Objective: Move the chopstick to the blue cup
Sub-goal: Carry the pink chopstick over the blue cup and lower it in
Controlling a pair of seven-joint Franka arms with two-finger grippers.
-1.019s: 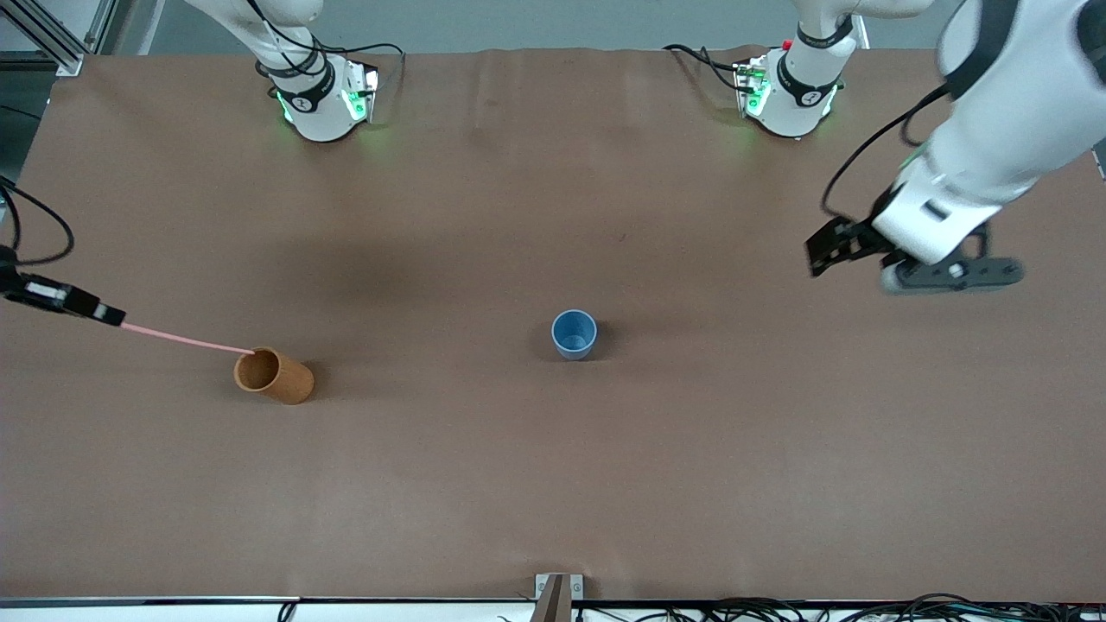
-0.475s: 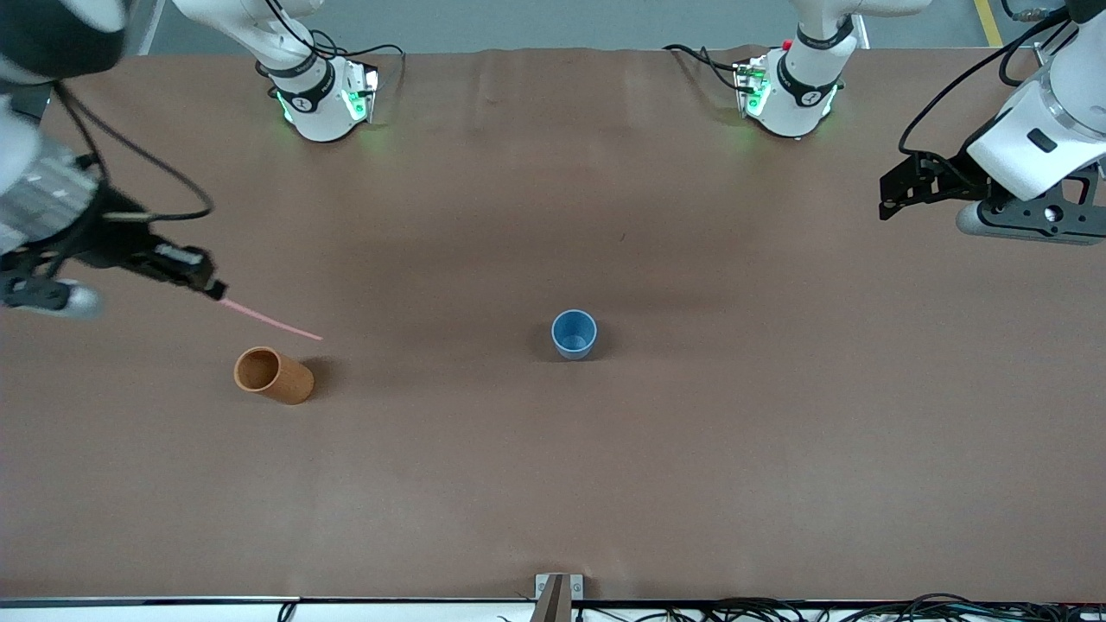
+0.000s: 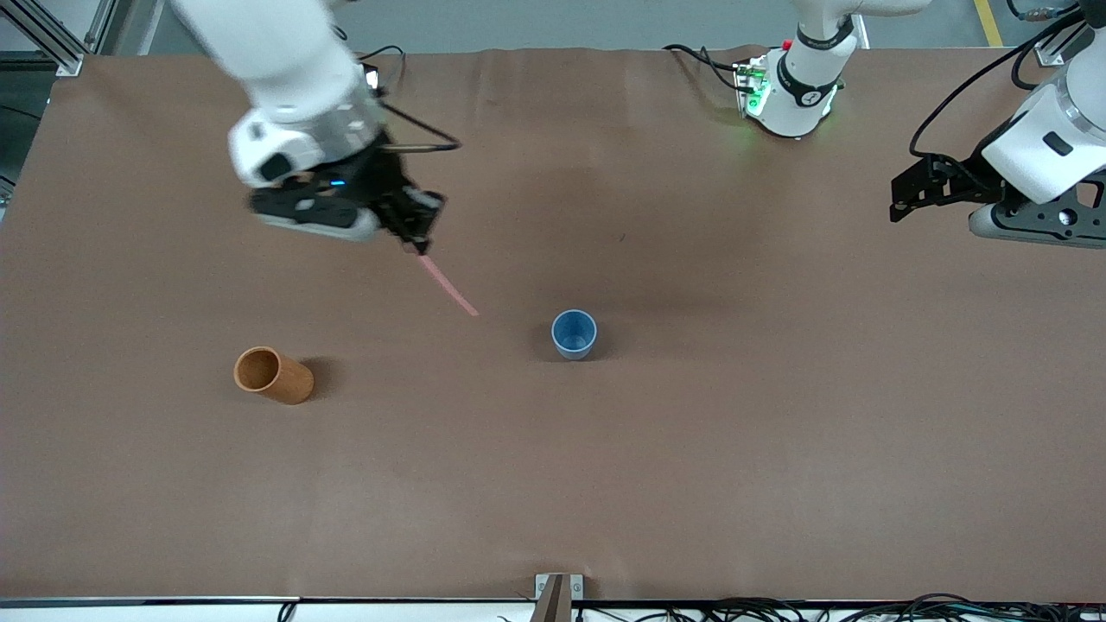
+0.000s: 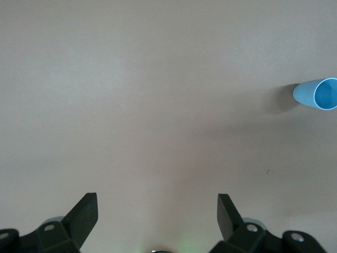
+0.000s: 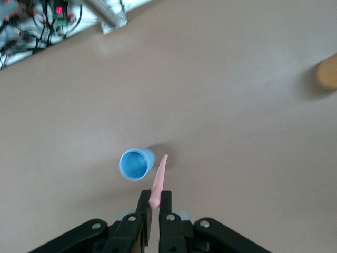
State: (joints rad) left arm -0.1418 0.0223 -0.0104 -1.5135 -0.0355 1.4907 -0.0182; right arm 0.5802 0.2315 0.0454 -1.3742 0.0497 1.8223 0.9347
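Note:
The robot's right gripper needs to release the light-pink chopstick inside the upright blue cup [image 3: 575,345] [image 5: 136,165], so that it is left leaning on the cup's rim.
My right gripper [image 3: 421,244] [image 5: 156,199] is shut on one end of the light-pink chopstick [image 3: 448,286] [image 5: 158,179]. It hangs in the air above the table, the stick slanting down toward the blue cup [image 3: 574,333] [image 5: 134,164], its free tip short of the cup's rim. The blue cup stands upright in the middle of the table and looks empty. My left gripper [image 3: 899,203] [image 4: 157,208] is open with nothing between its fingers, up over the left arm's end of the table. The blue cup [image 4: 317,94] also shows in the left wrist view.
An orange-brown cylindrical cup [image 3: 272,375] [image 5: 328,71] stands toward the right arm's end of the table, a little nearer the front camera than the blue cup. The brown table cover [image 3: 605,475] spreads all around. A bracket [image 3: 557,592] sits at the table's near edge.
My right arm has swung from the right arm's end of the table toward the middle, carrying the chopstick away from the orange-brown cup toward the blue cup. The left arm barely moved in the last half second.

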